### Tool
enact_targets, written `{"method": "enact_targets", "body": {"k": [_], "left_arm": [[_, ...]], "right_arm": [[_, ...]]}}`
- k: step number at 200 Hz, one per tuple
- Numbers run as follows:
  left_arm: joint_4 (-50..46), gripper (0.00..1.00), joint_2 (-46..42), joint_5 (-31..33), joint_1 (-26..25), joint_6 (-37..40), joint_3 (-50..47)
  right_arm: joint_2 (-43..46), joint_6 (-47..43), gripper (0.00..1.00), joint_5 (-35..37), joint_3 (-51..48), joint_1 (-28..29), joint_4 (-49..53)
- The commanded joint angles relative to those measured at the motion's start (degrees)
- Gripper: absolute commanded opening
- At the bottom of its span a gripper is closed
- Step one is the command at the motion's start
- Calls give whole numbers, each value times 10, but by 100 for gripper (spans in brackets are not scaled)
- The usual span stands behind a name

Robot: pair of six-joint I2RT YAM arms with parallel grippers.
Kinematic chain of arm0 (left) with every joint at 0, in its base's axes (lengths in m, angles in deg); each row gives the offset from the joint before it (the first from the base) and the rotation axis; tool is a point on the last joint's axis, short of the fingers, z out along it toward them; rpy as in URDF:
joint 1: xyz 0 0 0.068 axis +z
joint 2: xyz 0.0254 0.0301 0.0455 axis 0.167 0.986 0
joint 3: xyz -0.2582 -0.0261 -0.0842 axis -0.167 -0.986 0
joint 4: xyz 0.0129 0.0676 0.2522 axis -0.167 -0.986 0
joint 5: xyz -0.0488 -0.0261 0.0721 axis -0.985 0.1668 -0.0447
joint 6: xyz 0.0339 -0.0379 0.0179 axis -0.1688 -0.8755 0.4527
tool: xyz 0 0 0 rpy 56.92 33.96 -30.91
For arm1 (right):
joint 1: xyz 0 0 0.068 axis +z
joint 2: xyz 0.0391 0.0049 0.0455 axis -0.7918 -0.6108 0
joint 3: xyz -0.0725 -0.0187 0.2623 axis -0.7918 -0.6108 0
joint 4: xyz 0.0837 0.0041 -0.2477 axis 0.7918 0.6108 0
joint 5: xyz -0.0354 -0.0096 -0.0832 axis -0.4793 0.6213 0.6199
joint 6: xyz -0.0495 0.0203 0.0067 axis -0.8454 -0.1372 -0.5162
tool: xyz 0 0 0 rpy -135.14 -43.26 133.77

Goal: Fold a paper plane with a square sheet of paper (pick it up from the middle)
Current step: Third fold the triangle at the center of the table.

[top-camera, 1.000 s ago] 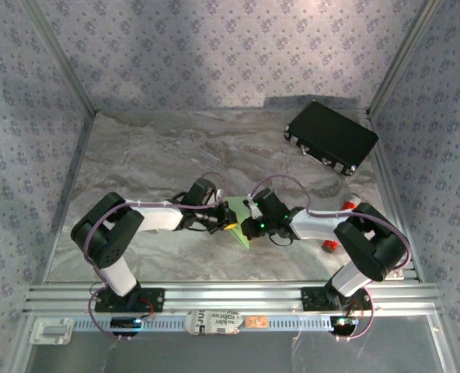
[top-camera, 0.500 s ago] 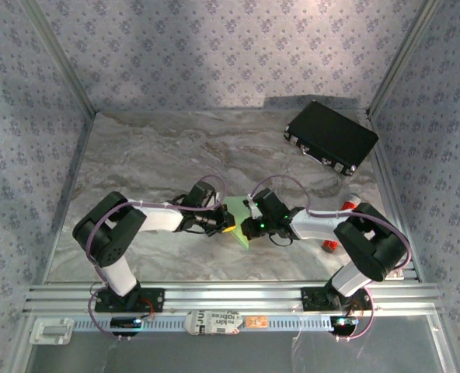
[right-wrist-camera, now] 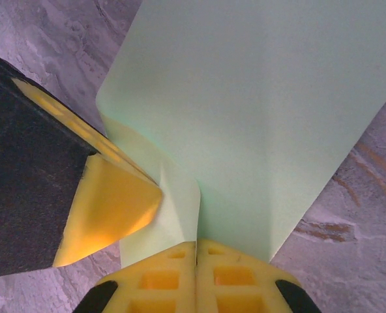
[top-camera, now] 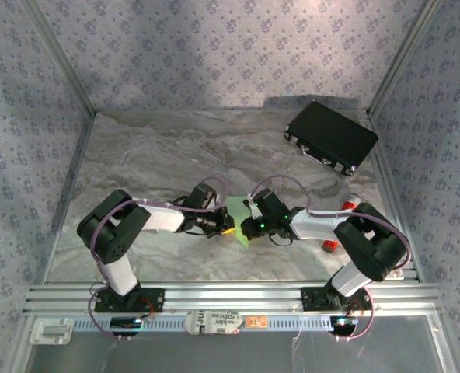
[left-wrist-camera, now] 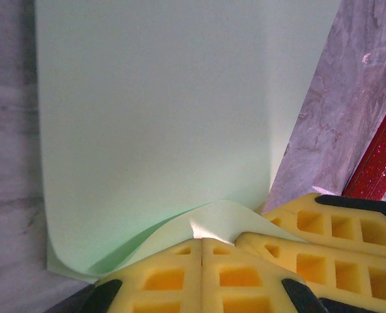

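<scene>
My right gripper will open where it pinches the paper's lower flap, as the flap curls up there, free it to spread and take the flap's near tip point(top-camera: 243, 243).
The square sheet of paper point(top-camera: 239, 211) is a pale green folded shape held just above the table's near middle, between both arms. My left gripper point(top-camera: 224, 226) comes in from the left, its yellow fingertips point(left-wrist-camera: 180, 251) pressed together on a curled lower flap of the paper point(left-wrist-camera: 154, 124). From the right, my right gripper point(top-camera: 250, 225) is shut on the same lower edge. In the right wrist view the paper point(right-wrist-camera: 265, 98) rises from my closed right gripper point(right-wrist-camera: 197, 242), with the left gripper's yellow finger point(right-wrist-camera: 108, 199) touching the flap beside it.
A black rectangular case point(top-camera: 331, 137) lies at the far right corner. A long red tube lies partly hidden under the right forearm, and a red strip point(left-wrist-camera: 382, 156) shows at the left wrist view's right edge. Patterned walls close in three sides.
The left arm's elbow has crept slightly to the right. The paper still lies nearly flat between the two grippers, which stay pinched together on it.
</scene>
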Motion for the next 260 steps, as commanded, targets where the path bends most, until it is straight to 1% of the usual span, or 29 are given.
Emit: {"method": "enact_targets", "body": {"k": [1,8,19,39,49,62,75,92,99,128,184,235,260], "left_arm": [[-38,0,14,22,-5,13,-20],[-39,0,13,23,-5,14,-21],[-41,0,12,23,-5,15,-19],[-41,0,12,25,-5,15,-18],[-42,0,11,24,-5,15,-18],[-42,0,12,26,-5,15,-18],[-41,0,13,25,-5,15,-17],[-38,0,13,25,-5,12,-19],[-38,0,12,25,-5,12,-20],[-37,0,13,26,-5,12,-21],[-34,0,13,26,-5,10,-23],[-34,0,11,26,-5,11,-25],[-35,0,11,26,-5,10,-25]], "right_arm": [[14,11,12,6,8,-7,36],[20,22,15,19,16,-12,58],[30,27,24,21,32,-24,95],[70,46,37,11,28,-43,108],[92,53,39,0,22,-48,106],[116,62,40,-18,15,-51,107],[131,72,36,-47,9,-51,100],[133,92,24,-92,2,-43,78],[130,104,19,-95,2,-37,77],[94,110,9,-111,19,-12,89],[31,104,7,-99,58,30,102],[-19,103,7,-83,77,40,110],[-37,103,7,-77,69,43,110]]}}
